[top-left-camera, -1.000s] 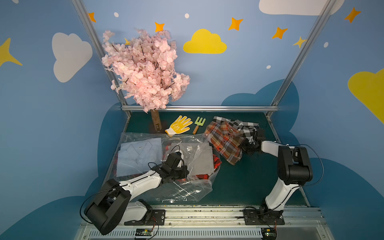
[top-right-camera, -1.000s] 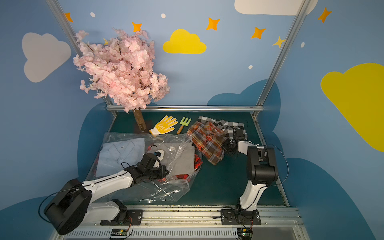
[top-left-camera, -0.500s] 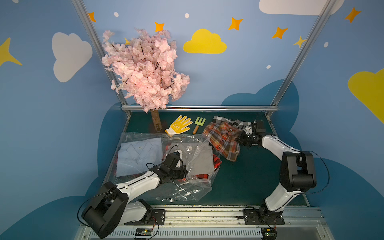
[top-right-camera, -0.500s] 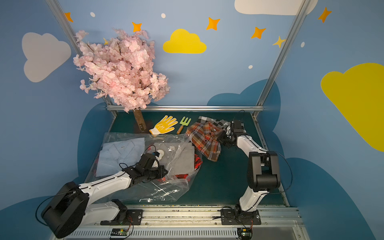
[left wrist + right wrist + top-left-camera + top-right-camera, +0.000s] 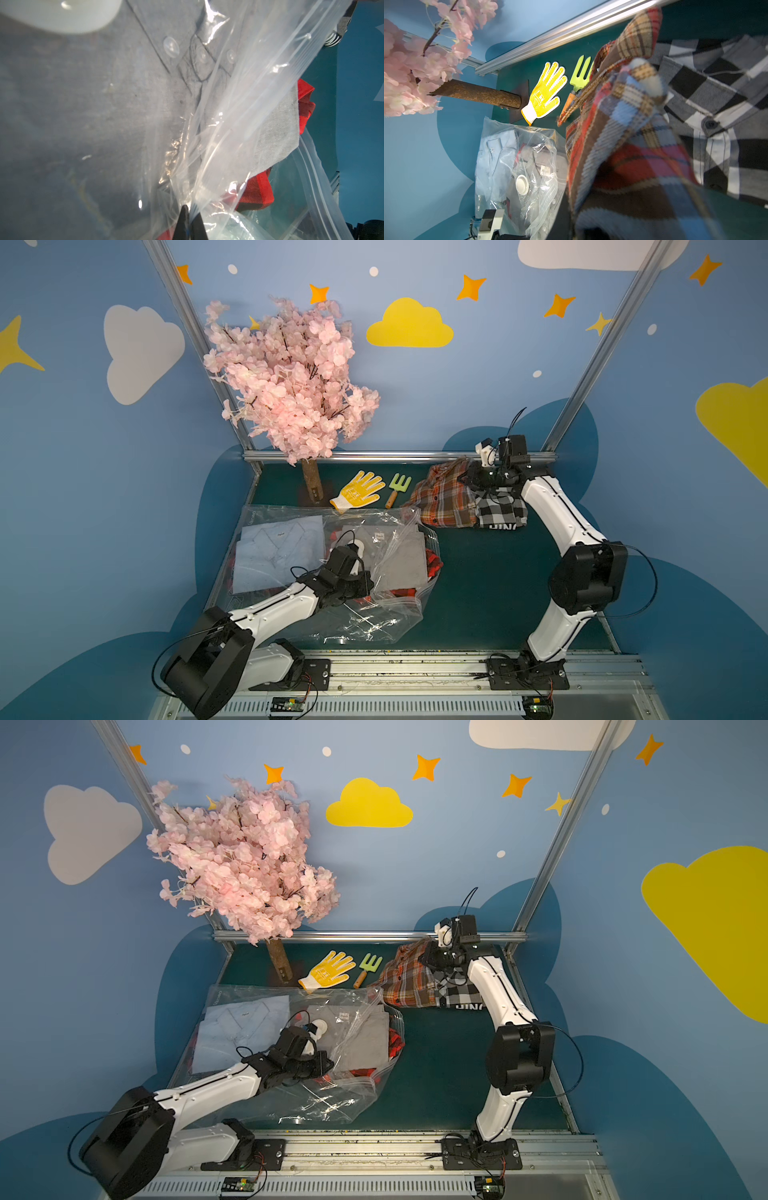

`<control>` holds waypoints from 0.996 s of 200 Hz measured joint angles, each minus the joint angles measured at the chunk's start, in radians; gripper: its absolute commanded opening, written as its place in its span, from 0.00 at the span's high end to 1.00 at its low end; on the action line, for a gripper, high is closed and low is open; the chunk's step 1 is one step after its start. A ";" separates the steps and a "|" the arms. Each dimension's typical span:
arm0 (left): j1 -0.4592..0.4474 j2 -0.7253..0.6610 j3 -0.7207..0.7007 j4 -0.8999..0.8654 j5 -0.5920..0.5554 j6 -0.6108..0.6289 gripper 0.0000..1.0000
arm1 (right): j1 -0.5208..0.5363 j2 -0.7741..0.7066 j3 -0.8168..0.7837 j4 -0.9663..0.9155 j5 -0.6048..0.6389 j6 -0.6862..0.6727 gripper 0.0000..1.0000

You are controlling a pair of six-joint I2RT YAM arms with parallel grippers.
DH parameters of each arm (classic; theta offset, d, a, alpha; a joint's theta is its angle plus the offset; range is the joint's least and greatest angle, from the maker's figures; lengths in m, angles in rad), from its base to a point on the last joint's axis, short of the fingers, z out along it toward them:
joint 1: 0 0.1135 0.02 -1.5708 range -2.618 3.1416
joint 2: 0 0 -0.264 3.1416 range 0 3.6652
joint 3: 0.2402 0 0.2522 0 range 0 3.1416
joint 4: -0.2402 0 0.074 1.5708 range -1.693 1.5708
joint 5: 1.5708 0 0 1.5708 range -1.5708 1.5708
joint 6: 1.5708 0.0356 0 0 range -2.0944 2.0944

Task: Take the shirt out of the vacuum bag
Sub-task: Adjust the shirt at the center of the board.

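Observation:
My right gripper will let go of the orange plaid shirt, spread flat on top of the black-and-white checked shirt [image 5: 468, 494]. The orange shirt is now outside the bag, at the back.
The clear vacuum bag [image 5: 374, 622] [image 5: 332, 1102] lies at the left with its white valve disc [image 5: 358, 548] on top. Inside it I see a light blue shirt [image 5: 278, 551], a grey shirt [image 5: 405, 564] [image 5: 104, 104] and red plaid cloth [image 5: 257, 195]. My left gripper [image 5: 368, 587] [image 5: 190, 207] is shut on a fold of the bag's plastic. An orange plaid shirt [image 5: 444, 502] [image 5: 623, 145] is outside the bag at the back right, and my right gripper [image 5: 471, 479] [image 5: 571, 220] is shut on it. It partly covers a black-and-white checked shirt [image 5: 500, 510].
A pink blossom tree [image 5: 291, 385] stands at the back left on a brown trunk [image 5: 311, 485]. A yellow glove [image 5: 357, 491] and a green hand fork [image 5: 397, 487] lie along the back rail [image 5: 374, 456]. Green table surface [image 5: 478, 593] shows between the arms.
My right gripper has lifted the orange plaid shirt, and the cloth now hangs from it. The left gripper has held its place on the bag.

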 measured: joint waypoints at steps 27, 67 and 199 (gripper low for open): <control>0.003 -0.001 -0.008 -0.001 -0.002 0.000 0.97 | -0.022 0.047 0.072 -0.019 -0.001 -0.036 1.00; 0.007 -0.001 -0.008 -0.004 -0.002 0.008 0.97 | -0.092 0.109 0.127 -0.028 -0.016 -0.056 1.00; 0.011 0.002 -0.008 -0.006 0.002 0.015 0.97 | -0.261 0.360 0.326 -0.156 -0.008 -0.211 1.00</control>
